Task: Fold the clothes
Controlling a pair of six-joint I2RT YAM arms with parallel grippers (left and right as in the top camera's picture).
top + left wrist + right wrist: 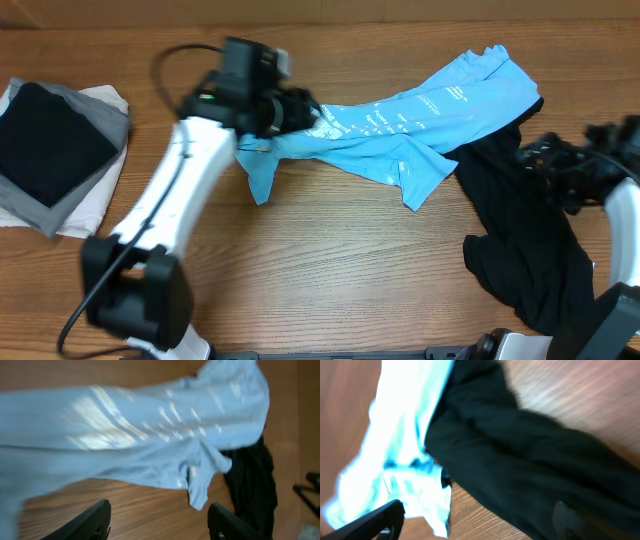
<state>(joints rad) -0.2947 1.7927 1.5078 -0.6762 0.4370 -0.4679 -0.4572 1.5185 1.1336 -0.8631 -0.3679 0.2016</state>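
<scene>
Next, I need to use my left gripper to grab the pointed flap (413,193) (197,495) of the sky-blue T-shirt, which sticks out toward the near side close to the black garment.
The sky-blue T-shirt (400,125) lies stretched out and crumpled across the back middle of the table, its white-striped print facing up. A black garment (520,240) lies bunched at the right, partly under the shirt's right end. My left gripper (305,112) is over the shirt's left end. In the left wrist view its jaws (160,522) are open over bare wood, just short of the shirt (150,435). My right gripper (530,160) is above the black garment. In the right wrist view its jaws (475,520) are open, with the black fabric (520,450) and the shirt (405,450) beneath.
A folded stack (50,150) of black, grey and white cloth sits at the far left. Bare wooden tabletop (330,270) fills the front middle. The black garment also shows in the left wrist view (250,480).
</scene>
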